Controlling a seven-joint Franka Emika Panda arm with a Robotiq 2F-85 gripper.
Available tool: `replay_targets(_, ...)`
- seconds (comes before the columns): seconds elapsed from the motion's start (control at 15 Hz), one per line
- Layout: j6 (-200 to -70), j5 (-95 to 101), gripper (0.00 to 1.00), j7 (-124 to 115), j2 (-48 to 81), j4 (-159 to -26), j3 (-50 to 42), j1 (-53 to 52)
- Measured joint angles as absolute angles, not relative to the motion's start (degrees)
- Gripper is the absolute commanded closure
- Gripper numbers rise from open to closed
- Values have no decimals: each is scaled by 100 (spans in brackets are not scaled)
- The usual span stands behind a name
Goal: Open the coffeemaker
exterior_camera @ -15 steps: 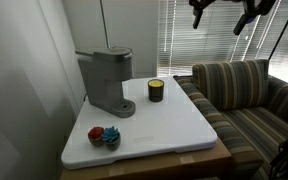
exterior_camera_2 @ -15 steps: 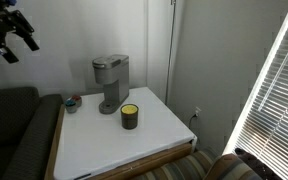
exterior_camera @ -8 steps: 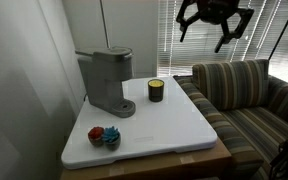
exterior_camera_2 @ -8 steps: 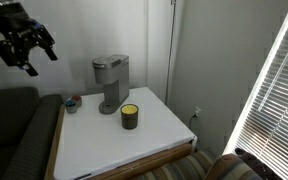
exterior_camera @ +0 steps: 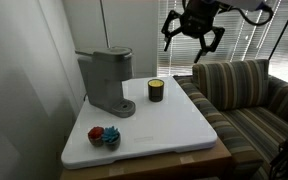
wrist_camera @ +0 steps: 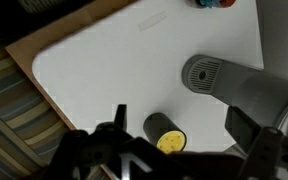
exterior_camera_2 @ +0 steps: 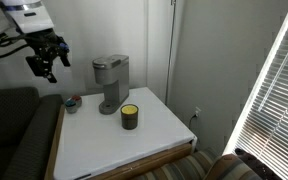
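My gripper is to go to the gray coffeemaker next. It should close at the top lid's edge (exterior_camera: pixel 130 51) (wrist_camera: pixel 283 123), on the side nearest the dark cup.
The gray coffeemaker (exterior_camera: pixel 106 80) stands at the back of the white table, its rounded top lid down; it also shows in an exterior view (exterior_camera_2: pixel 110 78). From above, the wrist view shows its body (wrist_camera: pixel 246 92) and round base plate (wrist_camera: pixel 204 73). My gripper (exterior_camera: pixel 192 36) hangs open and empty in the air, well above the table and to the side of the machine, as also seen in an exterior view (exterior_camera_2: pixel 48 64). In the wrist view the gripper (wrist_camera: pixel 182 125) has its two fingers spread wide, over the dark cup.
A small dark cup with a yellow top (exterior_camera: pixel 156 90) (exterior_camera_2: pixel 130 116) (wrist_camera: pixel 164 133) stands next to the coffeemaker. A small red and blue item (exterior_camera: pixel 105 136) (exterior_camera_2: pixel 72 103) lies at a table corner. A striped couch (exterior_camera: pixel 246 92) flanks the white table (exterior_camera: pixel 174 128). Window blinds (exterior_camera_2: pixel 279 90) stand behind.
The arm has come down and moved toward the coffeemaker, from the frame's edge to nearer the table. The gripper stays open. Nothing on the table has moved.
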State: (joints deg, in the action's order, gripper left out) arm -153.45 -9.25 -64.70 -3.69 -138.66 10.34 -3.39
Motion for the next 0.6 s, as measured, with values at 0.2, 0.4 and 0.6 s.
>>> replay_targets(0.2,-15341,-919,0,-6458,-413,-13879,1029,-366)
replay_targets(0.4,-15387,-894,0,-6466,-445,-13882,1032,-486)
replay_targets(0.6,-15545,-779,0,-6515,-319,-13875,1033,-543)
